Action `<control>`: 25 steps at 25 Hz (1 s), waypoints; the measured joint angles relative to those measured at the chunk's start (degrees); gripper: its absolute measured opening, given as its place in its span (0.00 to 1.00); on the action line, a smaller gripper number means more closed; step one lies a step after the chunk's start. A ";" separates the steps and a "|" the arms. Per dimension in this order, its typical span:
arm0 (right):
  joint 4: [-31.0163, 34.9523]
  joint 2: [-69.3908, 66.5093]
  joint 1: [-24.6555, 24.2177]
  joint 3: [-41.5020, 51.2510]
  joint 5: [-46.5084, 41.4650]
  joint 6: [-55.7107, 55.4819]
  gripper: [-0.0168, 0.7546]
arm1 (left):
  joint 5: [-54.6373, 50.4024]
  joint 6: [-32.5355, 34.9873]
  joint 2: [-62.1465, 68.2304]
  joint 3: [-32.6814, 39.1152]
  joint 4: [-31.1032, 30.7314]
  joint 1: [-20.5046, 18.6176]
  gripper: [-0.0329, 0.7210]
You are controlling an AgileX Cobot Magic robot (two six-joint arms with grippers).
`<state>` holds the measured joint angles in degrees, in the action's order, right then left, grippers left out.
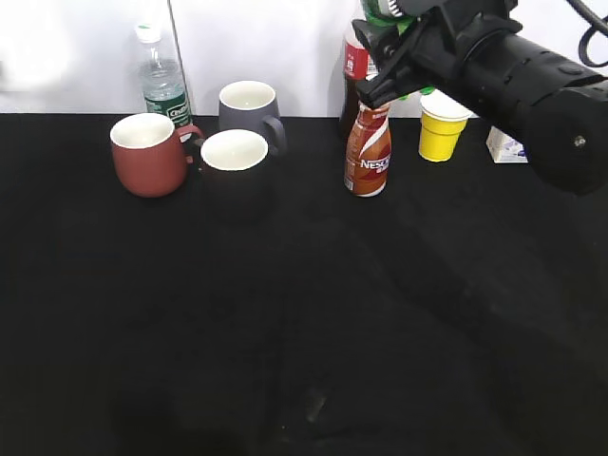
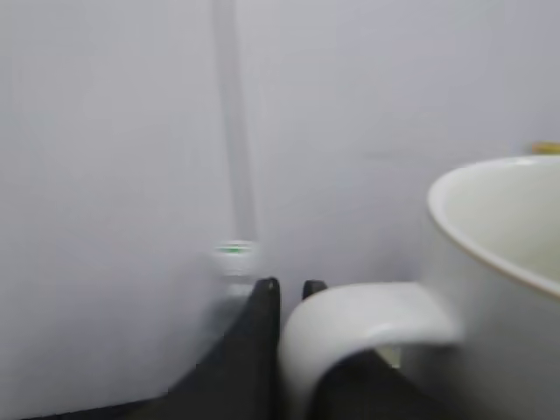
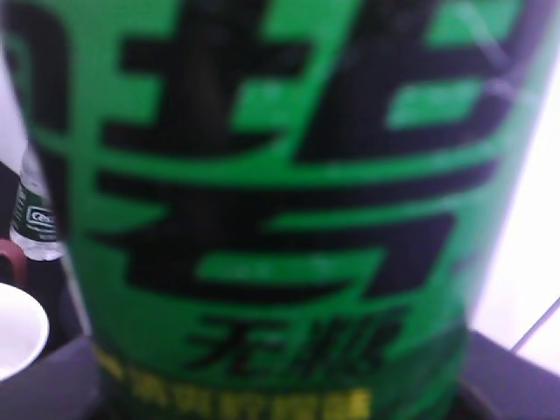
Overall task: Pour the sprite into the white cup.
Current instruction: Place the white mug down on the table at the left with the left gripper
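The robot's right gripper should stand the sprite just in front of the gap [image 1: 479, 197] between the yellow cup and white carton.
The sprite [image 3: 280, 210] fills the right wrist view with its green label; the jaws show blurred at the bottom corners there. In the exterior view only green bits of it [image 1: 384, 11] show around my right gripper [image 1: 385, 62], which grips it at the back right, above the Nescafe bottle. The white cup [image 2: 499, 262] shows only in the left wrist view, close up. Its handle [image 2: 350, 324] sits between the fingers of my left gripper [image 2: 290, 287], shut on it. The left arm is out of the exterior view.
At the back left stand a red mug [image 1: 142, 152], a grey mug [image 1: 249, 106], a black mug with white inside [image 1: 235, 163] and a water bottle [image 1: 161, 81]. Nescafe bottle [image 1: 368, 152], cola bottle [image 1: 355, 66], yellow cup [image 1: 442, 128] and a white carton [image 1: 506, 144] stand at the back right.
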<state>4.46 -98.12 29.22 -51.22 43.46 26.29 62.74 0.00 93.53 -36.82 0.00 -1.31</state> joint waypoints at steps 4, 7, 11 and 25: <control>0.04 0.00 0.00 0.00 -2.56 -1.21 0.56 | -0.46 0.00 16.09 -14.13 -1.44 -4.82 0.11; 0.04 0.00 0.00 0.00 -2.89 -3.71 0.56 | -1.59 -1.03 29.08 -24.05 -2.65 -4.86 0.11; 0.06 0.00 0.00 0.00 -4.76 -4.23 0.56 | -4.01 -3.64 39.96 -33.62 -3.33 -4.80 0.11; 0.06 0.00 0.00 0.00 -5.88 -6.14 0.55 | -8.95 -5.27 45.08 -36.57 -8.33 -3.83 0.37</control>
<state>4.52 -98.12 29.22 -51.22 37.58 20.15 53.79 -5.27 138.61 -73.39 -8.33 -5.14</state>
